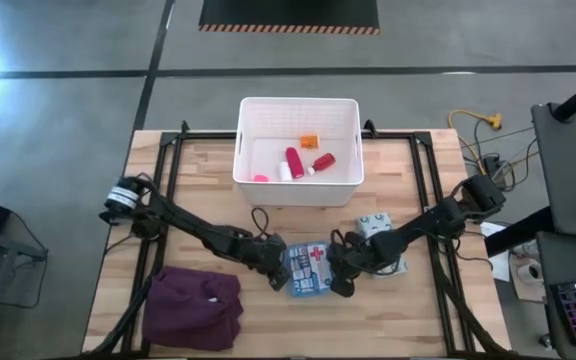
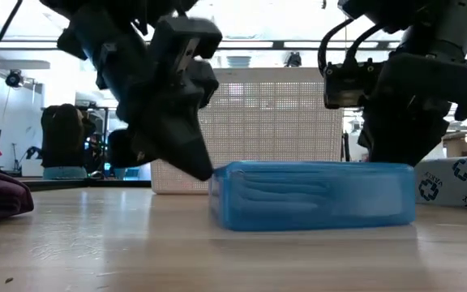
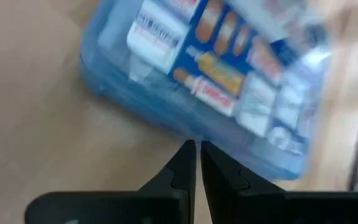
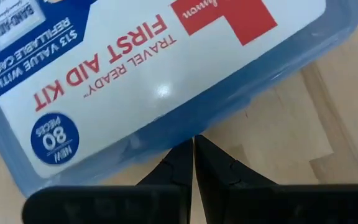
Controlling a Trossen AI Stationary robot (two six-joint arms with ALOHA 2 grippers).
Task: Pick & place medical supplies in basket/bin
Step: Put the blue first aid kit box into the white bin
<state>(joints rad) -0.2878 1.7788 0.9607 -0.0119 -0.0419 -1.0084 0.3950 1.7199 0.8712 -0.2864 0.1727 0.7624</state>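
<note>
Next, I tip up the blue first-aid box with my closed right gripper, standing it on edge against my left gripper's fingertips [image 1: 292, 265], and then open my right gripper.
The blue first-aid box [image 1: 308, 269] with a red cross lies flat on the table, near the middle. My left gripper [image 1: 274, 266] is shut at the box's left side, and my right gripper [image 1: 343, 272] is shut at its right side. The white slotted basket [image 1: 248, 178] stands at the far middle and holds red bottles [image 1: 293, 162], a small orange piece [image 1: 310, 141] and a pink piece [image 1: 260, 178]. A pale grey-green packet [image 1: 376, 226] lies flat on the table, to the right of the box. My left gripper [image 3: 196, 145] has its shut fingertips against the box's left side wall [image 3: 185, 127]. It comes slanting down from the table's left. The box rests flat on the table [image 2: 217, 223]. My right gripper [image 4: 193, 140] meets the box's right side wall [image 4: 185, 121] with shut fingertips, slanting down from the table's right. Nothing is pinched between the fingers.
A maroon cloth [image 1: 194, 306] lies bunched at the near left corner. Bare wood shows between the box and the basket. Black frame rails [image 1: 172, 170] run along both sides of the table. The room with people shows beyond the basket in the low view.
</note>
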